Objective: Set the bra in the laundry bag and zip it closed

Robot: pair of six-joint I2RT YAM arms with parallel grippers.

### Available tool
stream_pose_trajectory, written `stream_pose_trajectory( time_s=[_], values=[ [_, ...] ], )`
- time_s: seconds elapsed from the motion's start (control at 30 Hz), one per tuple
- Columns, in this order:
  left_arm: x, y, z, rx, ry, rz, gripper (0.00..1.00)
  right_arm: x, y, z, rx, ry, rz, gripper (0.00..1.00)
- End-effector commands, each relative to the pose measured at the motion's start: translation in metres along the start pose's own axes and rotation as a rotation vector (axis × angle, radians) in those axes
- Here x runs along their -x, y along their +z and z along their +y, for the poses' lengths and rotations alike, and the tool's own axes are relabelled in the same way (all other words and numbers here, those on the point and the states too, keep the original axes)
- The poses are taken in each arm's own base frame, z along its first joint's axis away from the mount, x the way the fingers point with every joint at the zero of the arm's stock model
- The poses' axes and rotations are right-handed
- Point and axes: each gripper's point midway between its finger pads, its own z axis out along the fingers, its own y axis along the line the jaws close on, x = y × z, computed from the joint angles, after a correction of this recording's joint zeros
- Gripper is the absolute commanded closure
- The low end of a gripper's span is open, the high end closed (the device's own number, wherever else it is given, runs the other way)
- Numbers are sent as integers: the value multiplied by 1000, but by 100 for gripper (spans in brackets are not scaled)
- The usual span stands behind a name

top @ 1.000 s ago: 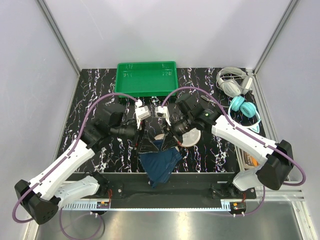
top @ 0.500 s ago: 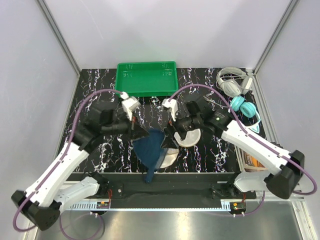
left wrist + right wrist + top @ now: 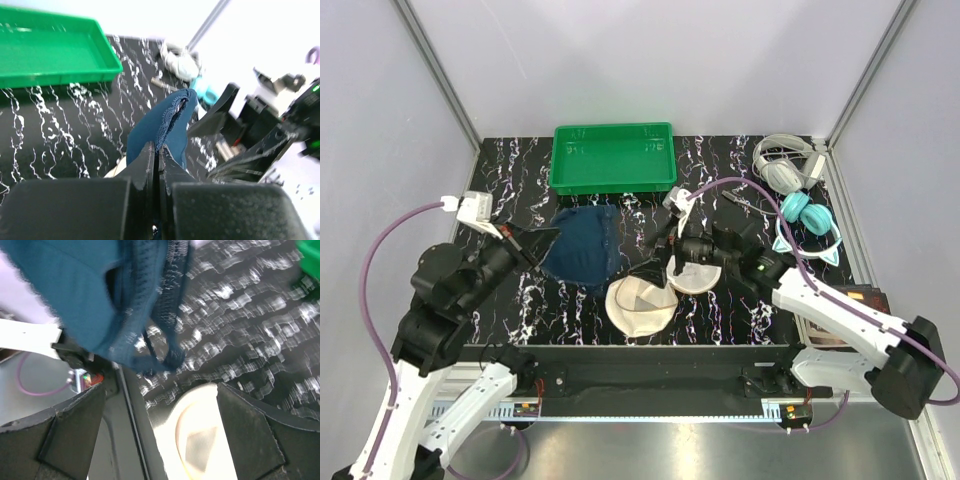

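Note:
The hanging lower corner [image 3: 597,289] [image 3: 159,363] of the navy bra, beside the cream laundry bag, is the next place my right gripper will go to and close.
The navy bra [image 3: 578,247] hangs spread in the air left of centre, and my left gripper [image 3: 542,240] is shut on its edge. In the left wrist view the fingertips [image 3: 150,155] pinch the blue bra [image 3: 167,117]. The cream laundry bag [image 3: 638,306] lies on the table near the front, to the right of and below the bra. My right gripper [image 3: 656,256] stands open just above the bag, holding nothing. In the right wrist view the bra [image 3: 95,295] hangs ahead and the laundry bag [image 3: 200,440] lies between the wide fingers [image 3: 67,432].
A green plastic tray [image 3: 613,158] stands at the back centre. Grey headphones [image 3: 782,165] and teal headphones [image 3: 807,215] lie at the back right. The table's front edge runs just below the bag. The right arm stretches across the right half of the table.
My left gripper shut on the bra and pulled it up and to the left. The right gripper let go, opened wide and stayed by the bag, which is now uncovered.

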Motion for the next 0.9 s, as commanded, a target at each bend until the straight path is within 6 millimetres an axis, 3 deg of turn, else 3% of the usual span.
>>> stream_pose_trajectory(
  time_s=[0.0, 0.17, 0.33, 0.6, 0.87],
  values=[
    [58, -21, -16, -15, -31, -238, 100, 51, 9, 42, 261, -144, -211, 0],
    [76, -35, -24, -44, -34, -328, 100, 63, 15, 63, 392, -189, -290, 0],
    [86, -39, -45, -145, 6, -354, 100, 75, 25, 62, 376, -229, -327, 0],
    [88, -48, -76, -311, 107, -363, 100, 93, 31, 62, 368, -290, -335, 0],
    [73, -48, -94, -440, 159, -304, 100, 103, 38, 49, 290, -320, -319, 0]
  ],
)
